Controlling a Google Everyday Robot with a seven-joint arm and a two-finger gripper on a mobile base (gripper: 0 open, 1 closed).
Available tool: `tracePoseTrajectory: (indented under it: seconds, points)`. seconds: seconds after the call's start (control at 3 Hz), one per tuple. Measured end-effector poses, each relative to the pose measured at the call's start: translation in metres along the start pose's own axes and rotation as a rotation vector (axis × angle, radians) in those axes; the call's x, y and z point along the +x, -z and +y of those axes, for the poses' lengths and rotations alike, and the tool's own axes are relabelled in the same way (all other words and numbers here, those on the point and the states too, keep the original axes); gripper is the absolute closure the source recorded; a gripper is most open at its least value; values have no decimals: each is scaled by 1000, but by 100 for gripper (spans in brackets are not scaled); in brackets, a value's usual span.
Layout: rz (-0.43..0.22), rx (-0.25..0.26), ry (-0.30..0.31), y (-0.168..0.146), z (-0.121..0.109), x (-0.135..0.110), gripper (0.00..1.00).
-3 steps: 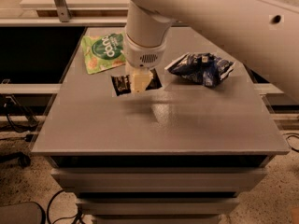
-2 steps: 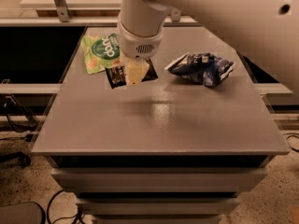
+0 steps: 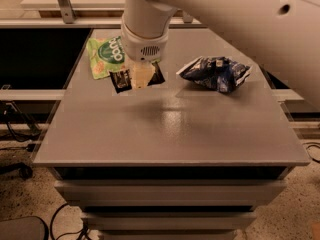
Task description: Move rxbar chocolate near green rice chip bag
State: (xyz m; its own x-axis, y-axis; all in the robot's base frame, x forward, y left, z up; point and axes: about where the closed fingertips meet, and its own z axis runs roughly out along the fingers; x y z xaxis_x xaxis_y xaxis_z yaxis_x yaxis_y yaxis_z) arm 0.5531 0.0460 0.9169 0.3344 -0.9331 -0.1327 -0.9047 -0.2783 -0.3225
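Note:
Next, my gripper lets go of the rxbar chocolate against the green rice chip bag's edge (image 3: 141, 63), facing the dark blue snack bag.
The rxbar chocolate (image 3: 120, 80) is a small dark bar with pale lettering, lying flat at or just above the table top. My gripper (image 3: 139, 77) comes down at a slight tilt over its middle, and its pale fingers (image 3: 142, 74) are shut on the bar, hiding the centre of it. The green rice chip bag (image 3: 104, 57) lies flat at the far left of the table. The bar's left end is right beside the bag's lower right edge. My arm hides part of the bag's right side.
A crumpled dark blue and white snack bag (image 3: 215, 73) lies at the right of the grey table (image 3: 170, 129). Behind the table runs a pale shelf with a metal post (image 3: 62, 3). Cables lie on the floor at the left.
My gripper has moved left and toward the far side with the bar in it, bringing the bar up next to the green bag. The two bags have not moved.

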Motion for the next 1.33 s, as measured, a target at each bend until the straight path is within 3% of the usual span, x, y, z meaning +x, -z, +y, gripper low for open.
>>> tracePoseTrajectory:
  seconds: [0.67, 1.33]
  points:
    - [-7, 2, 10, -31, -45, 10, 100]
    - [5, 7, -24, -56, -81, 34, 100]
